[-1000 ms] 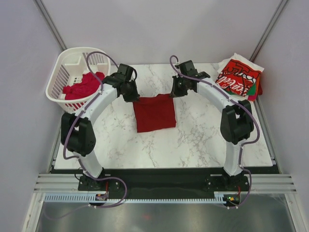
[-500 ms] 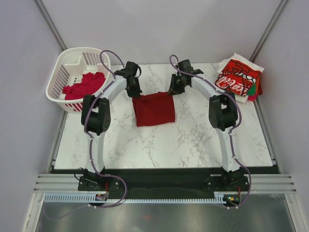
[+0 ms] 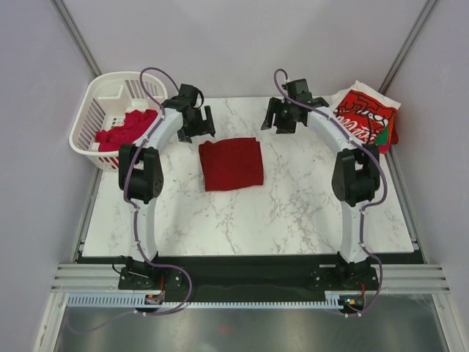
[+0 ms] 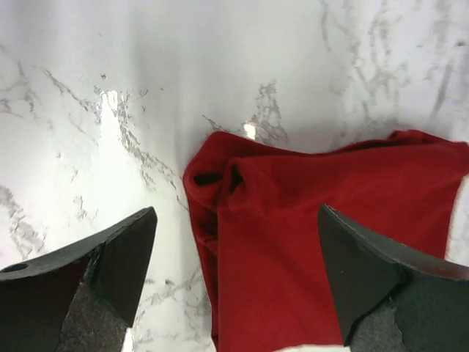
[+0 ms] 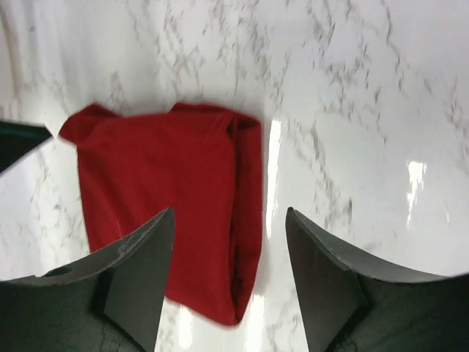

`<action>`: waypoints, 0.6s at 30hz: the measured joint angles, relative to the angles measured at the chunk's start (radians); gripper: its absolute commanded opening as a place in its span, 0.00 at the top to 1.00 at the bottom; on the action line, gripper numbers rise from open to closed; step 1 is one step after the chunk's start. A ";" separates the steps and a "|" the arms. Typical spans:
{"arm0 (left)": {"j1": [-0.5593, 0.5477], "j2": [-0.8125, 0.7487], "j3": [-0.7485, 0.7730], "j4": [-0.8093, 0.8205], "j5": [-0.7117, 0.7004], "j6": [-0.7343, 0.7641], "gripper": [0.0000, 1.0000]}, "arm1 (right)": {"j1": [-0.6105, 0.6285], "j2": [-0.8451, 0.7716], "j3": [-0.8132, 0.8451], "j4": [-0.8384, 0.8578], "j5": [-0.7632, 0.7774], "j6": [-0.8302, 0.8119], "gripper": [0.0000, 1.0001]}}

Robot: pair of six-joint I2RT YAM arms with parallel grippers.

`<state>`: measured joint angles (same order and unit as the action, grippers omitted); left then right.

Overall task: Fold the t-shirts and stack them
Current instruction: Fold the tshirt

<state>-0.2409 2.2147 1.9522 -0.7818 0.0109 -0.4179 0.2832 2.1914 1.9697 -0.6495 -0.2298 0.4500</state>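
The far corner of the dark red t-shirt is puckered. I will use my left gripper to pinch the t-shirt's far edge point(image 4: 275, 170) beside that corner and smooth it before stacking.
A dark red t-shirt point(image 3: 231, 163) lies folded in a rough square on the marble table point(image 3: 308, 205), seen close up in the left wrist view point(image 4: 330, 220) and the right wrist view point(image 5: 168, 183). My left gripper point(image 3: 198, 125) hovers just past its far left corner, open, with nothing between its fingers point(image 4: 236, 213). My right gripper point(image 3: 282, 121) hovers off the far right corner, also open and empty point(image 5: 229, 211). A stack of folded t-shirts point(image 3: 364, 117), topped by a red one with white script, sits at the back right corner.
A white slotted basket point(image 3: 110, 95) stands off the table's back left corner with crumpled red t-shirts point(image 3: 124, 130) inside. Grey walls close in behind and on both sides.
Both grippers opened and let go of the red t-shirt's far edge, then drew back and apart. The shirt now lies flat on the table.
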 measured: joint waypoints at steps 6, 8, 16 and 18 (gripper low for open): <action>-0.021 -0.185 -0.036 -0.006 0.015 0.000 0.15 | 0.037 -0.311 -0.322 0.106 -0.117 -0.002 0.78; -0.034 -0.236 -0.050 -0.001 0.034 0.000 0.23 | 0.062 -0.352 -0.395 0.153 -0.177 0.002 0.84; -0.088 -0.187 -0.089 0.024 0.124 0.000 0.32 | 0.101 -0.332 -0.698 0.256 -0.283 0.003 0.92; -0.095 -0.136 -0.097 0.024 0.130 -0.001 0.33 | 0.098 -0.315 -0.747 0.275 -0.285 0.002 0.93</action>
<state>-0.3363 2.0789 1.8553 -0.7582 0.1406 -0.4187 0.3817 1.8767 1.2228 -0.3744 -0.5148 0.4519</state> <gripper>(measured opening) 0.681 0.083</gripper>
